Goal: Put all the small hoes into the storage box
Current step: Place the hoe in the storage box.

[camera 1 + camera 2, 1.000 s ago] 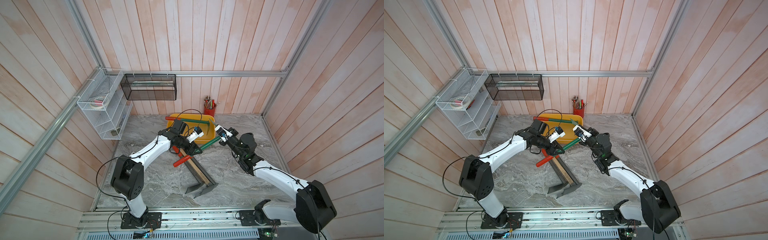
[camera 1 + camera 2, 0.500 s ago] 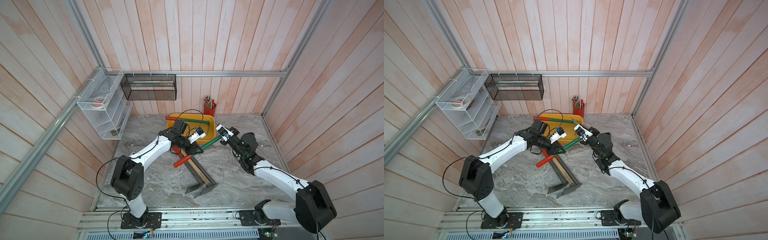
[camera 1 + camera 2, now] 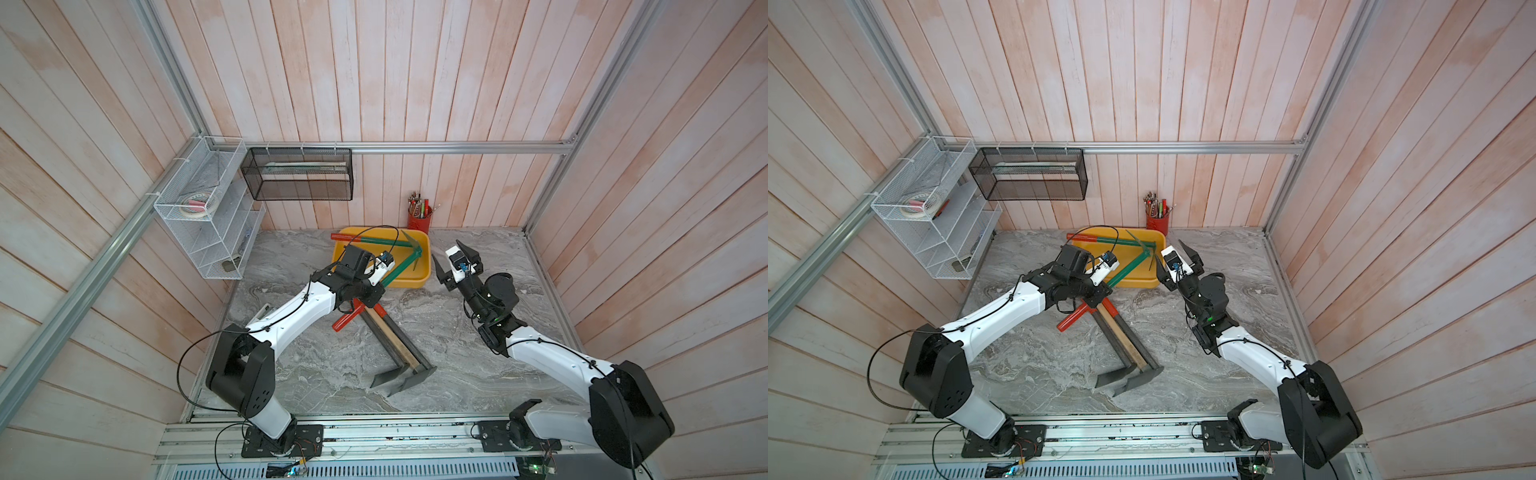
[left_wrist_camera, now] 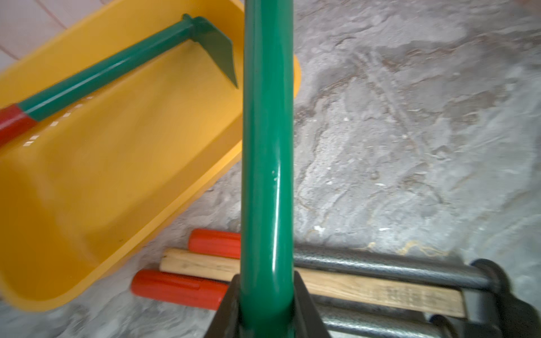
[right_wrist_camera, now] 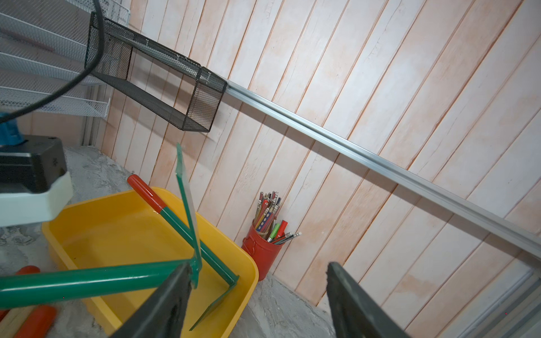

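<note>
The robot's right gripper should next close on the blade of the green hoe that the left gripper holds, near the blade's loose end [image 5: 182,163].
The yellow storage box [image 3: 409,284] [image 3: 1142,284] stands at the back of the marble table. A green small hoe [image 3: 378,241] [image 4: 117,67] with a red grip lies in it along the far side. A second green hoe [image 3: 401,268] [image 3: 1129,268] [image 4: 268,146] slants over the near rim. Its blade [image 5: 187,210] is upright above the box's right end, and its red grip [image 3: 345,322] hangs over the table. My left gripper [image 3: 374,286] [image 4: 266,281] is shut on that shaft. Just right of the box, my right gripper [image 3: 453,259] [image 5: 257,267] is open and empty.
A bundle of dark-shafted and wooden-handled hoes [image 3: 395,345] lies on the table under the held hoe. A red pencil cup [image 3: 419,220] stands behind the box. The black mesh basket [image 3: 297,174] and the white wire rack [image 3: 208,224] hang on the walls at the back left.
My right gripper has opened, let go of the green hoe's head end and drawn back to the right. The left gripper closed on the shaft and keeps hold.
</note>
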{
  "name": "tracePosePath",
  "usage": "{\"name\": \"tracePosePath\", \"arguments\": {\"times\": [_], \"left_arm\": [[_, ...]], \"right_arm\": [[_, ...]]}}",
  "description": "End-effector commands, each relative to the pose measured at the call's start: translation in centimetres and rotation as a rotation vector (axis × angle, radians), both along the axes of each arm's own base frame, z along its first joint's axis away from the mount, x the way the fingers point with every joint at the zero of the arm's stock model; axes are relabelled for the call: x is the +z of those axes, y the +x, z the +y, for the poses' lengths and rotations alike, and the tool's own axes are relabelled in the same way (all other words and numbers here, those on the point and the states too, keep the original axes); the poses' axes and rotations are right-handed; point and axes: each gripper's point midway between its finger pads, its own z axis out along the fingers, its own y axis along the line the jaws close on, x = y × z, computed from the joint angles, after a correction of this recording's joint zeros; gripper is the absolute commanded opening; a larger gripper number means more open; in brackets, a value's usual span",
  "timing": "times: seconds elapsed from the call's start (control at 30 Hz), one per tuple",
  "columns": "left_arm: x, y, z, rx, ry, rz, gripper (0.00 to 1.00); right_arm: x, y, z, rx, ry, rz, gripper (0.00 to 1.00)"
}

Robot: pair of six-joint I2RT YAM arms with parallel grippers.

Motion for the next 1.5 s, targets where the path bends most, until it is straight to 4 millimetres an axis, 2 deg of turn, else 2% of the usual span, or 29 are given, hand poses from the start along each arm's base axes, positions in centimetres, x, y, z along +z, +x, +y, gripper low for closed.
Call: {"name": "tracePosePath", "arguments": {"times": [0.0, 0.17, 0.3, 0.37, 0.47, 0.6, 0.8, 0.97, 1.1, 1.2, 1.47], "left_arm": [[3.5, 2.8, 1.5, 0.116, 0.147, -0.263, 0.0], [3.2, 3.8, 4.4, 0.237, 0.398, -0.431, 0.0], [3.5, 4.2, 5.3, 0.272, 0.524, -0.526, 0.0], [3.7, 4.2, 5.0, 0.265, 0.569, -0.56, 0.0], [3.7, 4.2, 4.6, 0.244, 0.664, -0.613, 0.0], [4.1, 3.9, 3.9, 0.201, 0.757, -0.686, 0.0], [4.1, 3.4, 3.9, 0.163, 0.82, -0.724, 0.0], [3.2, 3.2, 4.3, 0.161, 0.84, -0.703, 0.0], [2.2, 3.1, 4.2, 0.154, 0.846, -0.686, 0.0], [2.3, 3.3, 4.1, 0.156, 0.843, -0.689, 0.0], [2.9, 3.4, 4.0, 0.163, 0.831, -0.7, 0.0]], "right_arm": [[3.0, 0.6, -0.6, 0.018, 0.084, 0.033, 0.76], [5.6, 2.0, 0.3, 0.187, 0.099, 0.276, 0.7], [5.7, 1.9, 2.5, 0.301, 0.005, 0.459, 0.68], [4.6, 2.2, 3.1, 0.316, -0.013, 0.551, 0.66], [2.6, 3.5, 3.1, 0.273, -0.021, 0.644, 0.6], [0.0, 5.1, 3.1, 0.215, -0.03, 0.753, 0.57], [-1.8, 6.9, 3.2, 0.145, -0.067, 0.824, 0.55], [-3.4, 6.6, 4.3, 0.167, -0.077, 0.883, 0.54], [-3.8, 5.7, 5.3, 0.207, -0.062, 0.906, 0.54], [-5.3, 5.1, 5.8, 0.209, -0.084, 0.94, 0.54], [-8.5, 4.9, 5.7, 0.188, -0.082, 1.015, 0.54]]}}
